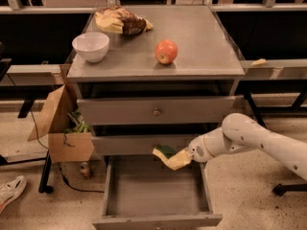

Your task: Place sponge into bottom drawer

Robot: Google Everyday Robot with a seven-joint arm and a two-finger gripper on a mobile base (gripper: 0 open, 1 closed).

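Observation:
I need to release the sponge near the middle of the open bottom drawer's grey bottom [152,181]. The sponge still hangs high above that drawer, so it should be lowered first.
The sponge [171,156], dark green, is held between the yellow fingers of my gripper [184,157] at the end of the white arm that reaches in from the right. It hangs high above the open bottom drawer [156,191], a wide shallow grey tray pulled out of the grey cabinet [158,111]. The sponge is level with the front of the middle drawer [144,143].
On the cabinet top are a red apple [166,51], a white bowl [90,46] and a bag of snacks [121,22]. An open cardboard box [62,128] stands left of the cabinet. A shoe [10,190] lies on the floor at the lower left.

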